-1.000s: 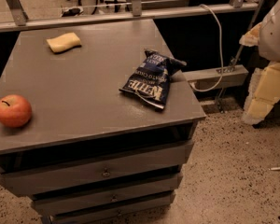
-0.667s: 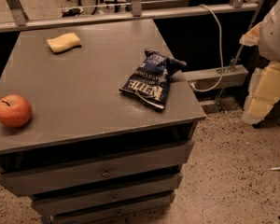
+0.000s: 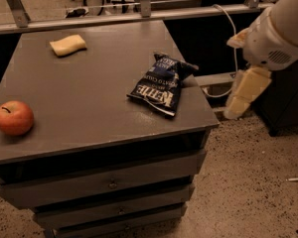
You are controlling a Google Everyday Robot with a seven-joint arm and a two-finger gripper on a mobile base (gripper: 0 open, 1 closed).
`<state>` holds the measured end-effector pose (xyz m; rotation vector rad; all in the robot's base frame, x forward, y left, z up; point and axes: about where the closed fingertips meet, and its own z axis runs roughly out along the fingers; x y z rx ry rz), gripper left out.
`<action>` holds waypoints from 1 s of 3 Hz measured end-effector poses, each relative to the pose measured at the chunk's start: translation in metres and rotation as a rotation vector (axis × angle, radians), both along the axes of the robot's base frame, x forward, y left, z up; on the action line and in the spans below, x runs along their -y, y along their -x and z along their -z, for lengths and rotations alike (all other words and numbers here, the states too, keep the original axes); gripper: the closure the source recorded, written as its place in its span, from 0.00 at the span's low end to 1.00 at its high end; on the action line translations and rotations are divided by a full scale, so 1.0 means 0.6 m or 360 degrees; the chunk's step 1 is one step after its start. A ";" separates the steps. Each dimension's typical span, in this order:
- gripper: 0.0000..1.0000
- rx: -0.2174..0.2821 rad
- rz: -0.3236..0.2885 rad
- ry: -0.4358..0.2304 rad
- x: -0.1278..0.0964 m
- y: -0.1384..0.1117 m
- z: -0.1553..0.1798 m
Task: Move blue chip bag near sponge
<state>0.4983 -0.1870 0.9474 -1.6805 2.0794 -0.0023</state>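
Note:
The blue chip bag has an end nearest the metal rail. My gripper needs to close on the blue chip bag's far end (image 3: 175,65), that same one.
The blue chip bag (image 3: 161,84) is a crinkled navy foil bag with white lettering. It lies flat near the right edge of the grey tabletop (image 3: 89,98). The sponge (image 3: 68,44) is a pale yellow pad at the far left of the top, well apart from the bag. My gripper (image 3: 237,103) hangs off the table's right side, pointing down, beyond the bag and well above the height of the tabletop. It holds nothing.
A red apple (image 3: 13,118) sits at the front left of the top. Drawers (image 3: 109,185) run below the front edge. A white cable (image 3: 232,29) and a metal rail (image 3: 139,16) lie behind. Speckled floor is to the right.
My arm and gripper have moved left, closer to the table's right edge and the bag. The bag, sponge and apple have not moved.

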 end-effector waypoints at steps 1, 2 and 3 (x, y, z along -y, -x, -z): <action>0.00 0.0073 -0.0050 -0.0151 -0.042 -0.075 0.032; 0.00 0.0109 -0.0057 -0.0327 -0.091 -0.145 0.068; 0.00 0.0113 -0.0035 -0.0427 -0.117 -0.182 0.089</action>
